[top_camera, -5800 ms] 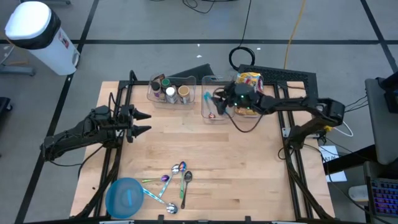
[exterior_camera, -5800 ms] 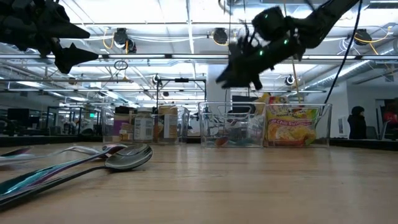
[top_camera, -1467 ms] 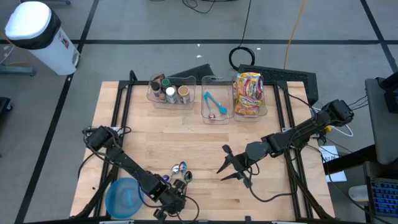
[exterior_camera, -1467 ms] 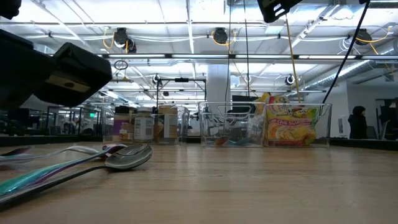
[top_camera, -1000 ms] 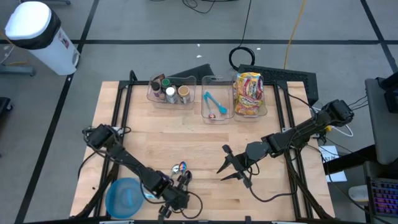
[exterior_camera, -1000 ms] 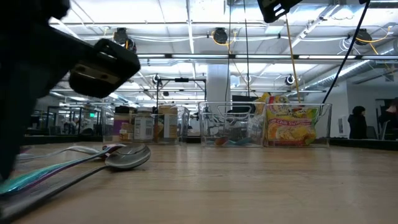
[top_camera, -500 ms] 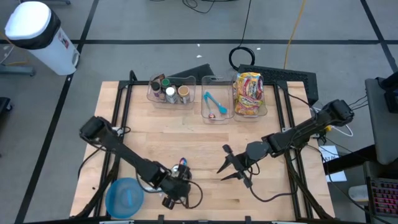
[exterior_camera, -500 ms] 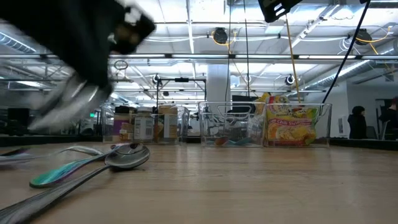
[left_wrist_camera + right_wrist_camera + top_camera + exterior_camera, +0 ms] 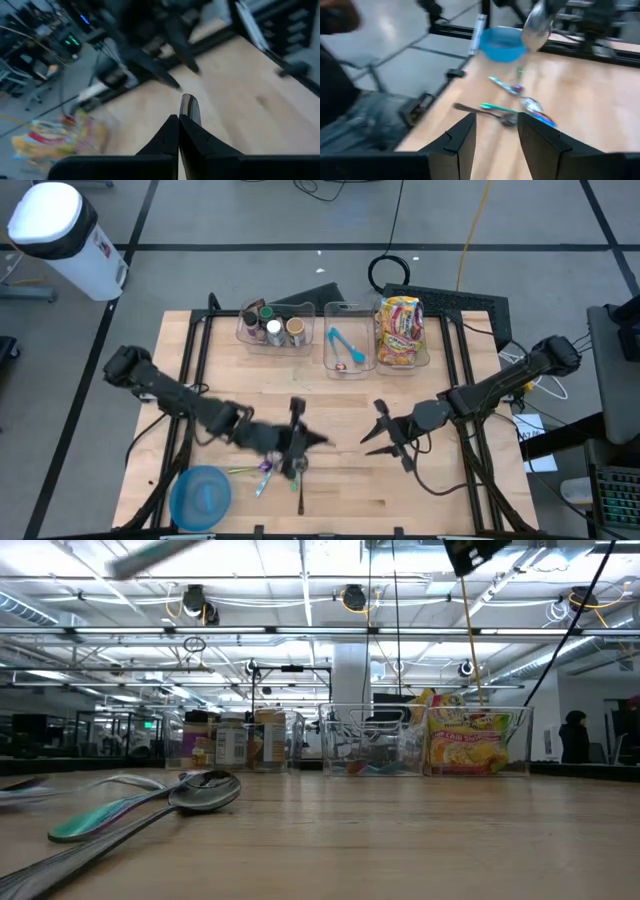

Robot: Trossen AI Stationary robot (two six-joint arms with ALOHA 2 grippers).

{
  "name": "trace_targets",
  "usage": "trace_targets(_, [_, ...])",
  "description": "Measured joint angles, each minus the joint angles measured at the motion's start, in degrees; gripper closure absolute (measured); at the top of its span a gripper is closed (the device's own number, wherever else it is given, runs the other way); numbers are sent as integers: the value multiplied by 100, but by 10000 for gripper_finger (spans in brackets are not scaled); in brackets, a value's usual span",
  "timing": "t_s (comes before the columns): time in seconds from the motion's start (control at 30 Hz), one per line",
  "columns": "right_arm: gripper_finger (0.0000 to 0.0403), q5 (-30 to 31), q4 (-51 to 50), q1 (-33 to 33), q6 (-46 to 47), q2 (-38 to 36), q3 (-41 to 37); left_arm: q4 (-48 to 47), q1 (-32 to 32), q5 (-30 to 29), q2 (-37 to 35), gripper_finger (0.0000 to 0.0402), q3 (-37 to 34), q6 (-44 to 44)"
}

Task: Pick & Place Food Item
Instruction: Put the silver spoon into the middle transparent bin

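My left gripper will put the silver spoon down on the blue utensil in the middle bin [image 9: 348, 354]. The spoon is now over the middle of the table.
My left gripper [image 9: 308, 439] hangs over the middle of the table, pointing toward the right side, shut on a silver spoon [image 9: 189, 107]. The spoon's bowl [image 9: 537, 26] also shows in the right wrist view. My right gripper [image 9: 384, 437] stands open above the table right of it, nothing between its fingers [image 9: 460, 136]. The food sits in clear bins at the far edge: a yellow snack bag [image 9: 400, 330] in the right bin and jars [image 9: 271, 327] in the left one. My left gripper pinches the silver spoon between its two shut fingers. The spoon's rounded end [image 9: 189, 106] sticks out past the fingertips, along the line of the fingers. The spoon is lifted clear of the table. The fingers themselves hide the place of contact.
Several spoons [image 9: 267, 470] lie on the wood near the front edge, beside a blue bowl [image 9: 203, 496] at the front left. A middle bin [image 9: 346, 348] holds a blue utensil. Bare wood lies between the bins and the grippers.
My left gripper has risen from the spoons by the near edge, swung toward the table's middle and tipped from pointing down to almost level. It has carried one spoon up clear of the table. My right gripper has barely moved, only slightly toward the far bins.
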Motion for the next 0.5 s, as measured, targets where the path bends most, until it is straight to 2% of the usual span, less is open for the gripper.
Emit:
trace_targets(0.13, [268, 461, -19, -4, 154, -450, -391, 310, 905, 530, -5, 398, 0, 233])
trace_targets(0.23, [268, 650, -6, -4, 258, -833, -673, 588, 1731, 1293, 6, 398, -4, 175])
trace_targets(0.37, [268, 659, 2, -4, 239, -1336, -999, 1509, 2733, 2352, 2, 399, -4, -1])
trace_targets(0.5, [268, 661, 116, -20, 37, -1754, -1241, 2801, 3553, 3093, 16, 400, -3, -193])
